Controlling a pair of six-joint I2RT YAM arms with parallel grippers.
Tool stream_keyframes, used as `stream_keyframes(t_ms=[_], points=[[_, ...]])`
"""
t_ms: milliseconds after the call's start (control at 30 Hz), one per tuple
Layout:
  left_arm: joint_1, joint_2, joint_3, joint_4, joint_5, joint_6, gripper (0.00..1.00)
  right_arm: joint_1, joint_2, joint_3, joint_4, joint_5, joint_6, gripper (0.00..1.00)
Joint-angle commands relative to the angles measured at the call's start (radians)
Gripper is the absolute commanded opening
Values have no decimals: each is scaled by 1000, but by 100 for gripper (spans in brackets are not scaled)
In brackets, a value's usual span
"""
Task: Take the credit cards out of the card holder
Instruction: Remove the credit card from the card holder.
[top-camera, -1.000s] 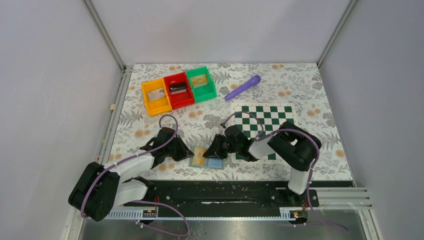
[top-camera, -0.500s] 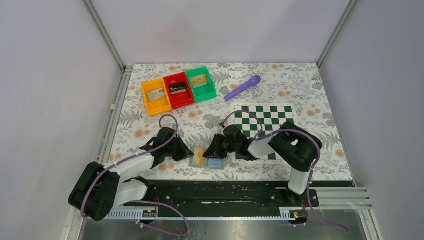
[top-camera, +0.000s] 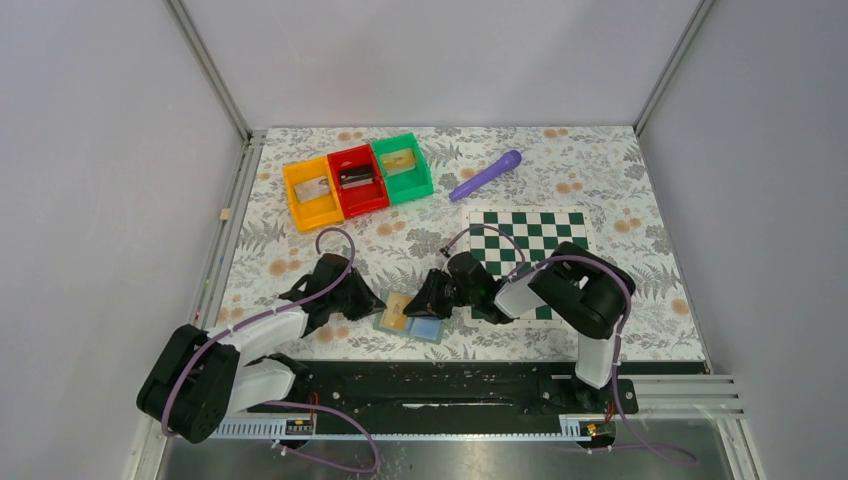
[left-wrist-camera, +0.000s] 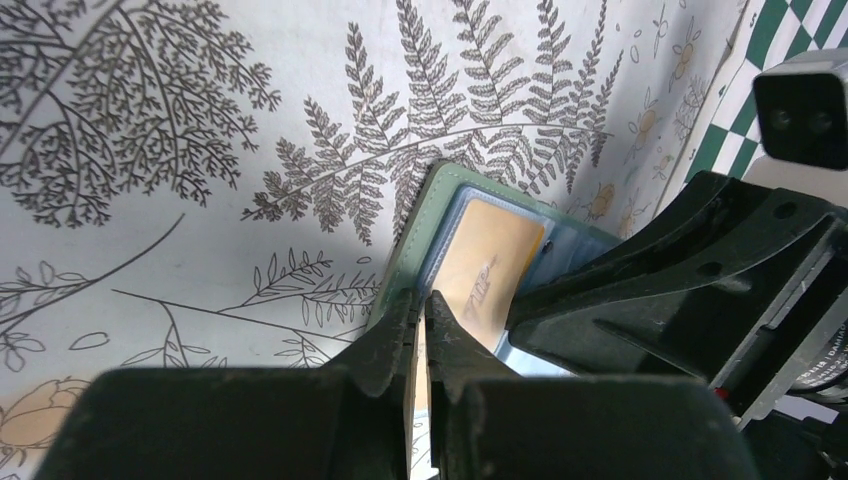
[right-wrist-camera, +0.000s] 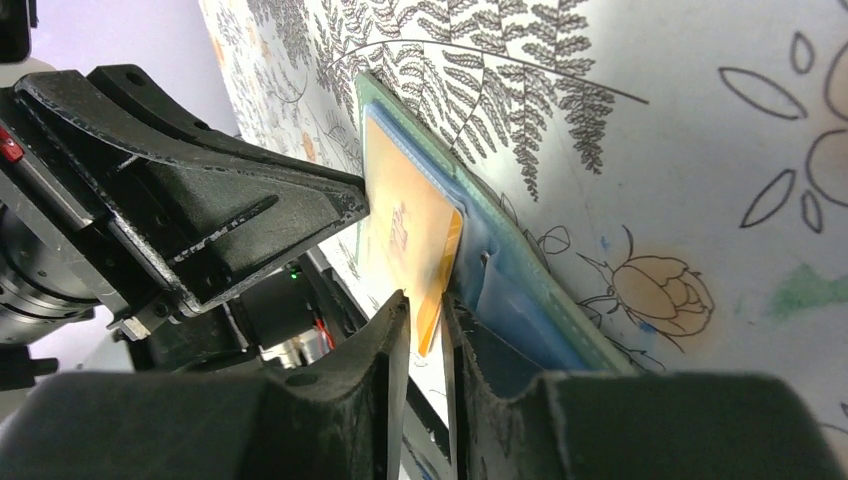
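Observation:
Next, I open my left gripper, as its closed fingers press on the tan credit card's pocket, and pinch the card holder by its teal edge (left-wrist-camera: 404, 266).
The card holder (top-camera: 429, 328) lies spread open on the floral table between my two arms. A tan credit card (top-camera: 398, 313) rests on its left panel. In the left wrist view my left gripper (left-wrist-camera: 420, 306) is shut on the teal near edge of the holder (left-wrist-camera: 415, 232), beside the card (left-wrist-camera: 488, 265). In the right wrist view my right gripper (right-wrist-camera: 425, 306) is closed on the lower corner of the card (right-wrist-camera: 400, 215), which sticks out of the blue pocket of the holder (right-wrist-camera: 520, 268). The two grippers (top-camera: 375, 303) (top-camera: 425, 302) face each other across the holder.
A green-and-white chessboard (top-camera: 530, 250) lies just right of the right gripper. Yellow (top-camera: 312, 193), red (top-camera: 357, 180) and green (top-camera: 403, 167) bins stand at the back left. A purple microphone (top-camera: 486, 175) lies behind the chessboard. The black rail runs along the near edge.
The holder has turned slightly, its right end swinging toward the near edge. The right gripper has shifted a little to the left. The left arm has hardly moved.

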Motion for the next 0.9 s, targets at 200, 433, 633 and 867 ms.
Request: stream_keyframes(t_ms=[200, 433, 633, 867], points=[[-41, 24, -60, -114, 17, -10, 4, 7, 32, -54, 289, 80, 152, 22], [-41, -71, 22, -192, 20, -12, 4, -44, 31, -93, 318, 67, 118, 12], [-38, -112, 106, -224, 9, 6, 13, -47, 71, -106, 412, 4, 131, 0], [13, -136, 141, -342, -34, 42, 35, -51, -30, -139, 256, 28, 36, 6]])
